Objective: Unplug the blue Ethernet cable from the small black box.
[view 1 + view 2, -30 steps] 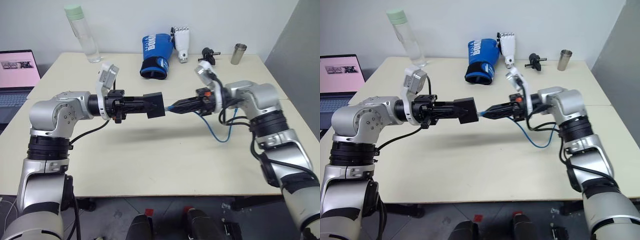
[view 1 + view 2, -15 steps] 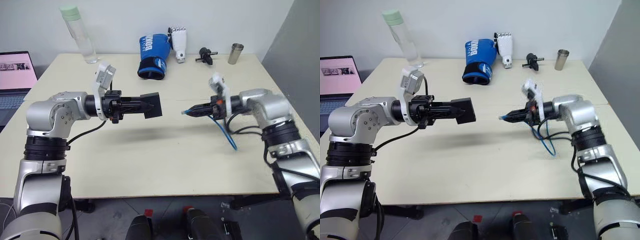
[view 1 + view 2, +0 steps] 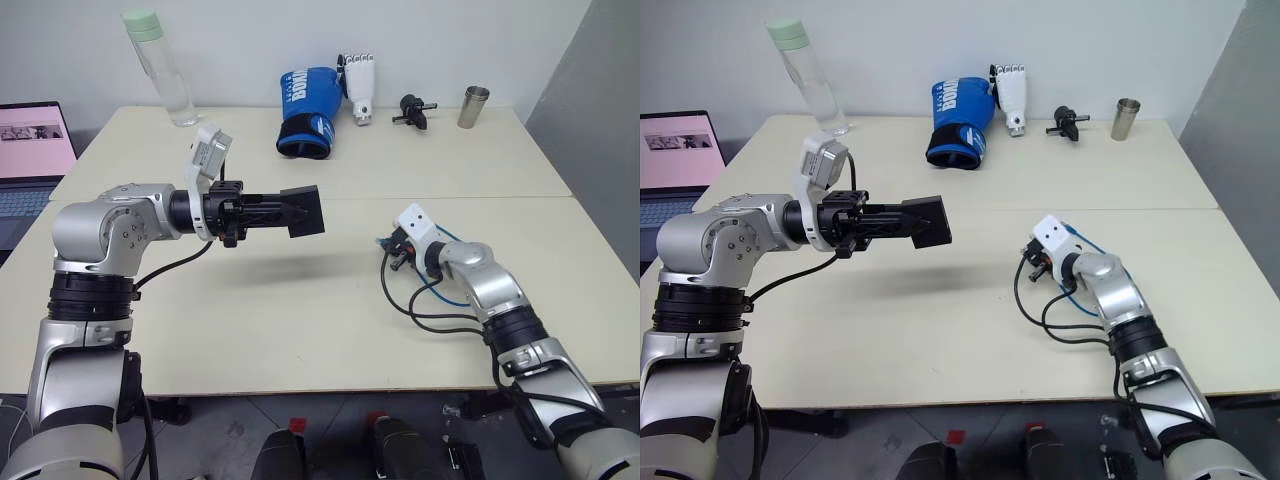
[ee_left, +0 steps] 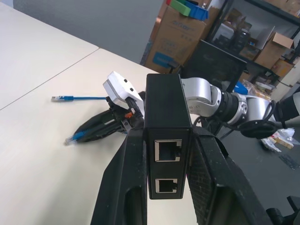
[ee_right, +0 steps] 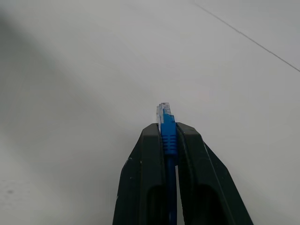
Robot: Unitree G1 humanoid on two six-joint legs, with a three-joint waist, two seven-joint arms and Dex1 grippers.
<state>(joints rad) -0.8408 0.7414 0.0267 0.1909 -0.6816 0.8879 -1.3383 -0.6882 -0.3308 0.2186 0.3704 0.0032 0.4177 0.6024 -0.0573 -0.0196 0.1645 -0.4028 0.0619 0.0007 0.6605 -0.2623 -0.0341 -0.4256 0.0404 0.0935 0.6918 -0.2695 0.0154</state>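
Note:
The robot's left gripper needs to set the small black box down on the table seam's near side [image 3: 240, 233], facing the gap between bottle and glove.
The small black box [image 3: 304, 210] hangs in the air over the table's left half, with my left gripper [image 3: 290, 212] shut on its sides. In the left wrist view the small black box [image 4: 166, 117] shows two ports, both empty. My right gripper [image 3: 385, 244] sits low over the table, to the right of the box and well apart from it. It is shut on the blue Ethernet cable [image 5: 168, 140] just behind its clear plug [image 5: 163, 111], which points out past the fingertips. The cable's other end [image 4: 70, 98] lies loose on the table.
Along the table's far edge stand a clear water bottle [image 3: 160, 65], a blue boxing glove [image 3: 305, 100], a white robotic hand [image 3: 358, 85], a black gadget [image 3: 412, 108] and a metal cup [image 3: 474, 105]. An open laptop [image 3: 30, 150] sits at the far left.
The plug has come out of the box. My right gripper carried it away to the right and down close to the table, turning as it went. The left gripper and box stayed still.

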